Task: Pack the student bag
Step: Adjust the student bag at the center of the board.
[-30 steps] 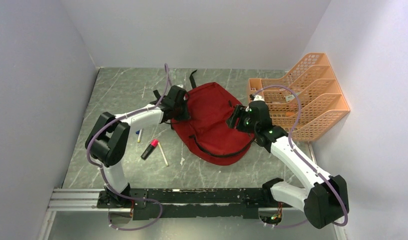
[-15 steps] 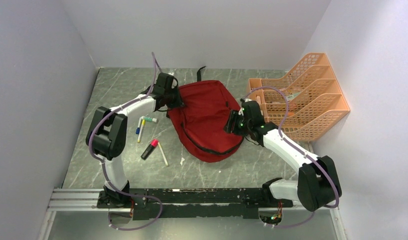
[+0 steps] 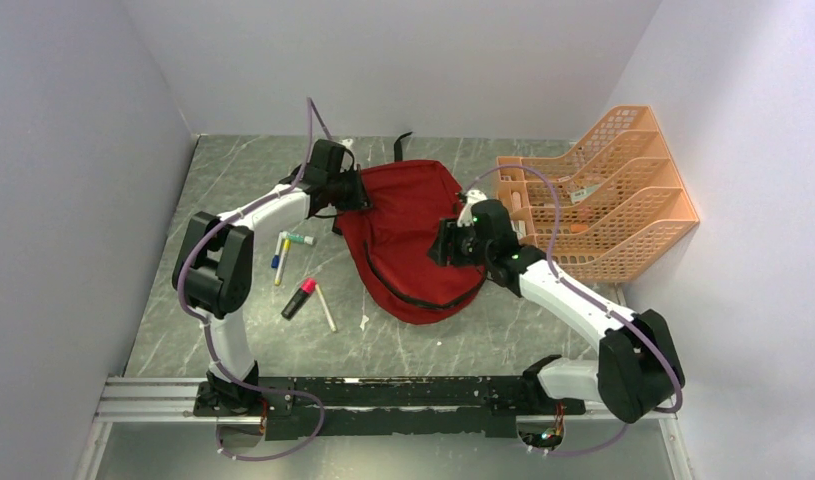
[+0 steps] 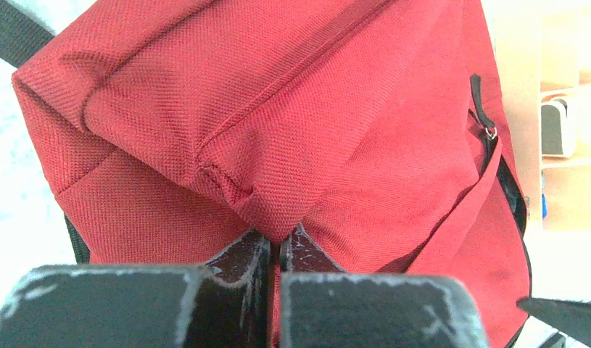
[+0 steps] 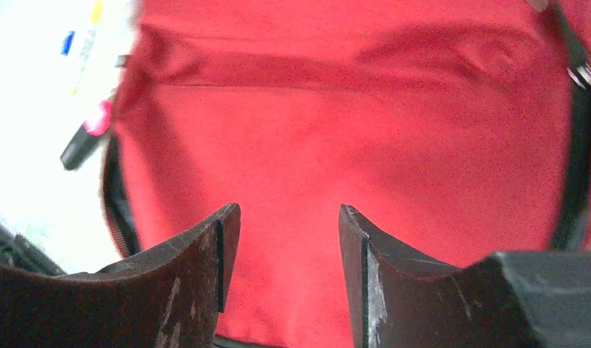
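The student bag is lying crooked with its zipper at a slant, so my left gripper is holding the student bag's left side (image 3: 354, 229) and needs to straighten it with my right gripper.
The student bag (image 3: 408, 230), dark red with a black zipper line, lies flat in the middle of the table. My left gripper (image 3: 355, 195) is at its far left edge. In the left wrist view the left gripper (image 4: 279, 243) is shut on a pinched fold of the student bag's red fabric (image 4: 292, 109). My right gripper (image 3: 441, 245) hovers over the bag's right half. From the right wrist, the right gripper (image 5: 288, 217) stands open with only red cloth (image 5: 350, 123) behind the gap. A black zipper pull (image 4: 484, 109) shows on the bag's side.
An orange mesh file organizer (image 3: 603, 200) stands at the right against the wall. Left of the bag lie a pink-capped black marker (image 3: 298, 298), some pens (image 3: 281, 255) and a pale stick (image 3: 326, 308). Walls close in on three sides.
My left gripper closed on the bag's far left edge, and the bag shifted left and away with it. My right gripper moved left over the bag and its jaws narrowed slightly.
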{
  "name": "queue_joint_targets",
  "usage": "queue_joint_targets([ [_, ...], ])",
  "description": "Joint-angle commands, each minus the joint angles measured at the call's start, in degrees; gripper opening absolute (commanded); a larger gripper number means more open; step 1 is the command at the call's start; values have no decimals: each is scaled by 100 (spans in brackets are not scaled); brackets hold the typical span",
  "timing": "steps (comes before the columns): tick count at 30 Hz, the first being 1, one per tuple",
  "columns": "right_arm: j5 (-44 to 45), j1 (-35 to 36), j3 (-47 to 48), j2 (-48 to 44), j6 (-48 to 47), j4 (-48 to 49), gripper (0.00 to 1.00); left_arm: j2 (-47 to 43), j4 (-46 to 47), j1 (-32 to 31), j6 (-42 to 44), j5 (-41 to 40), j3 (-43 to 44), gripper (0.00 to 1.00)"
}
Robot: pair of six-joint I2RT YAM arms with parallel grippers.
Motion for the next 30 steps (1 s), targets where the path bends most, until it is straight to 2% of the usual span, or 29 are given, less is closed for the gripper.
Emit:
queue_joint_targets([
  [1,91,679,124,-157,-914,1251,57,58,384,63,314,478,258,5],
  [2,131,779,172,-105,-986,1347,57,58,343,63,360,502,269,5],
  [3,248,869,263,-30,-1010,1384,57,45,315,63,378,501,259,9],
  [6,826,1137,647,256,-767,1203,54,-72,384,71,352,424,105,27],
  [9,1260,1348,924,479,-573,1115,54,-156,422,112,308,415,23,34],
  [15,1257,1445,1115,581,-637,1076,54,-10,229,194,212,565,32,53],
  [19,1017,1494,932,403,-811,1384,54,-90,96,222,73,528,-199,59],
  [24,756,1637,945,592,-1145,1430,55,-603,533,285,-163,554,-905,63],
  [30,2063,1698,1530,953,-716,481,56,-471,677,300,-290,881,-973,65],
])
